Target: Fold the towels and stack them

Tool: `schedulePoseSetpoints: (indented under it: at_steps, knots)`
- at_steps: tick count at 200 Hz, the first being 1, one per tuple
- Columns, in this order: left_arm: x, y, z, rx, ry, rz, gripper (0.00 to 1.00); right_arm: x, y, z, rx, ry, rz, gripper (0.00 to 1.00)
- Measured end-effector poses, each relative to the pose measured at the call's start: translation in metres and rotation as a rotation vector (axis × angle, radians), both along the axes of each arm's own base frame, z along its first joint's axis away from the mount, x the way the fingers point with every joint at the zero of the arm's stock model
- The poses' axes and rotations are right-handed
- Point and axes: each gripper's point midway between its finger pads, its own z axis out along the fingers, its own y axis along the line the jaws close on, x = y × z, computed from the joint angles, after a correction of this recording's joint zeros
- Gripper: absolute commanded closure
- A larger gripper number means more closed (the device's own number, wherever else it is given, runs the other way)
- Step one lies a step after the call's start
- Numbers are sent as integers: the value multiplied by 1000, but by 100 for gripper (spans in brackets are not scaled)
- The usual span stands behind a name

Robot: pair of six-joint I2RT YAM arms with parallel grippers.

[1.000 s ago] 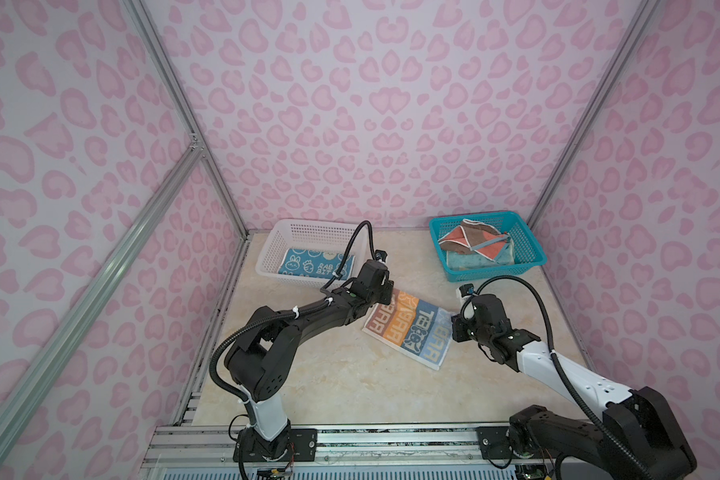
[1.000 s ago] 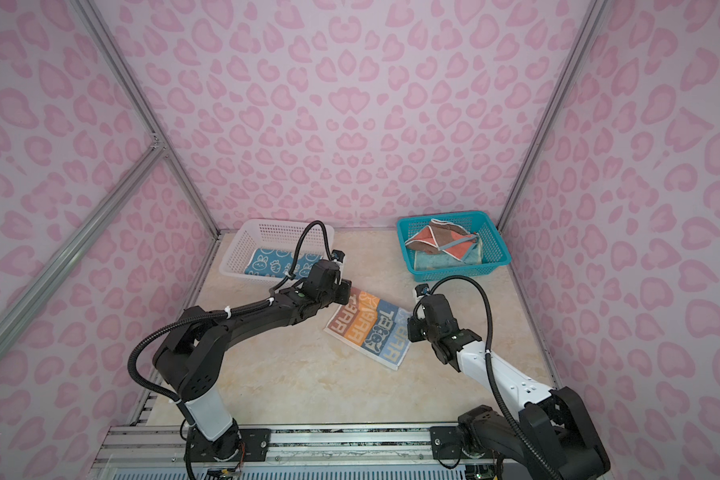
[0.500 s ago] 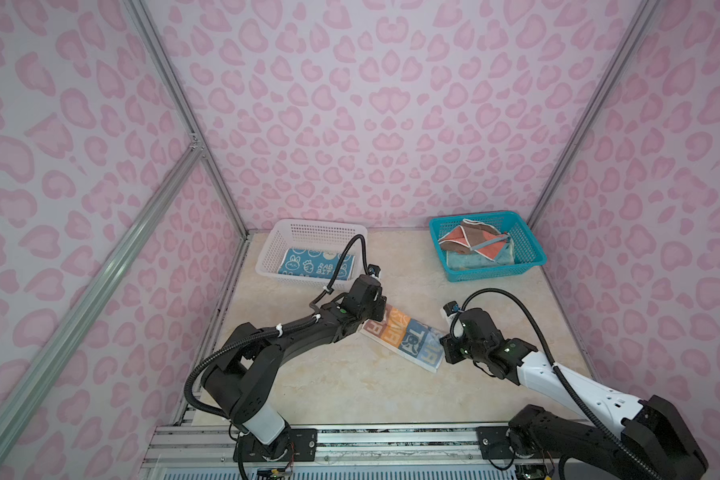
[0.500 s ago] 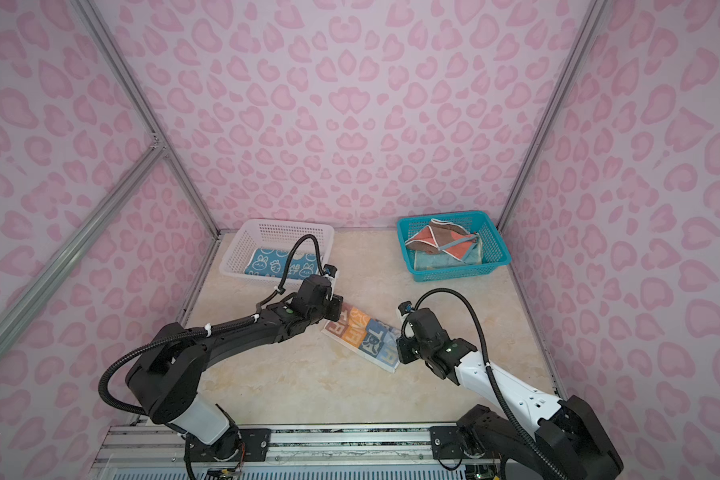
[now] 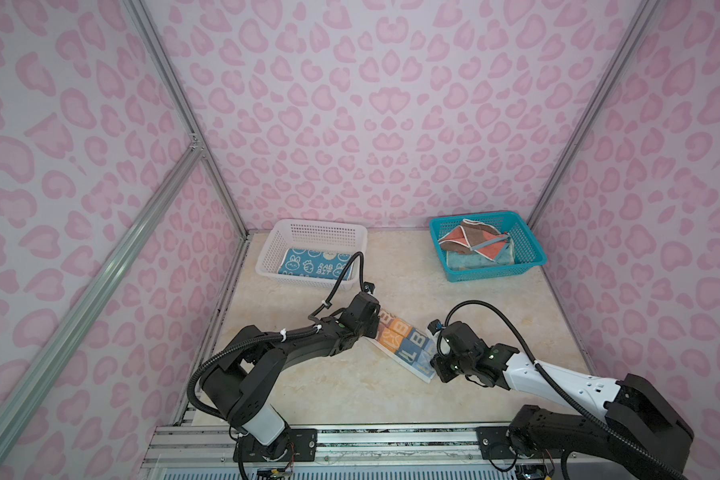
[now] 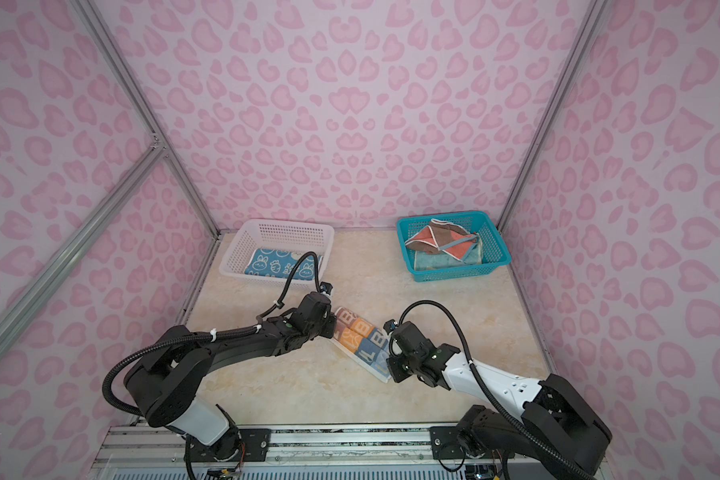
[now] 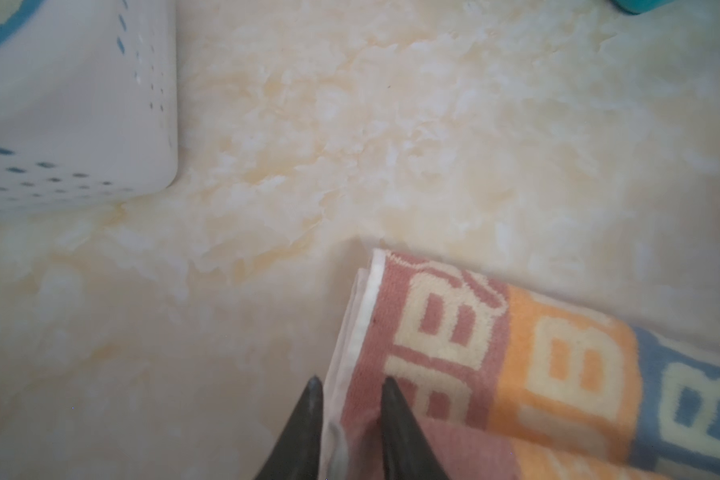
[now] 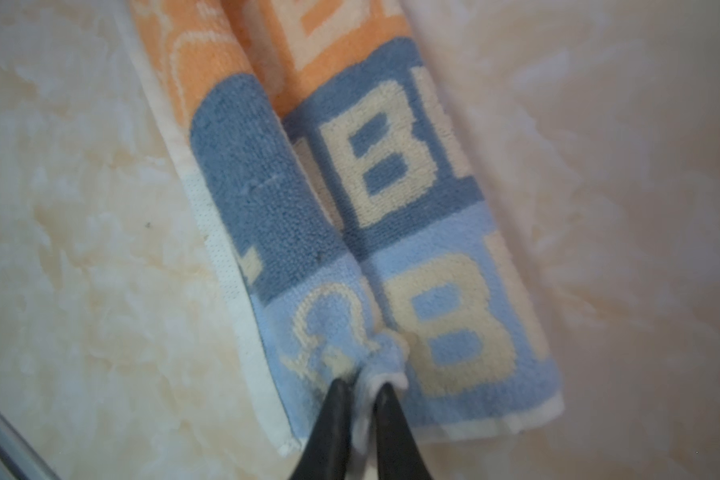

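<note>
The towel lies at a slant with its red end by the robot's left gripper, so once the fold is laid down, that gripper should take the red end and carry the towel to the white basket.
The orange and blue lettered towel [image 5: 404,343] [image 6: 360,340] lies on the table folded in half into a long strip, slanting from back left to front right. My left gripper [image 5: 378,328] [image 7: 350,380] is at its pink end. Its fingertips stand open on either side of the white hem. My right gripper [image 5: 433,361] [image 8: 361,384] is at the pale-blue end, open by a narrow gap with a small pucker of cloth between the fingertips. A blue rabbit towel [image 5: 314,262] lies folded in the white basket [image 5: 308,232]. An orange-brown towel [image 5: 470,241] rests crumpled on a teal towel [image 5: 474,262] in the teal basket [image 5: 528,249].
Both baskets stand against the back wall, white at the left and teal at the right. The white basket's corner [image 7: 80,104] is close to my left gripper. Pink walls with metal posts close in three sides, and a metal rail runs along the front edge.
A second ago the lettered towel was already mid-fold, its edge held up in both grippers. Both grippers drew its far edge toward the front, folding it in half, and their jaws have now parted.
</note>
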Motion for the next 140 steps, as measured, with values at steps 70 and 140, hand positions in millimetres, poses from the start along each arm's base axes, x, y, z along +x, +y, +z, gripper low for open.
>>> schedulePoseSetpoints:
  at_steps: [70, 140]
  knots:
    - [-16, 29, 26, -47, -88, 65, 18, -23, 3, 21, 93, -13, 63, 54]
    - [-10, 23, 48, -92, -129, 64, 11, 5, -18, 45, 176, -121, -227, 43]
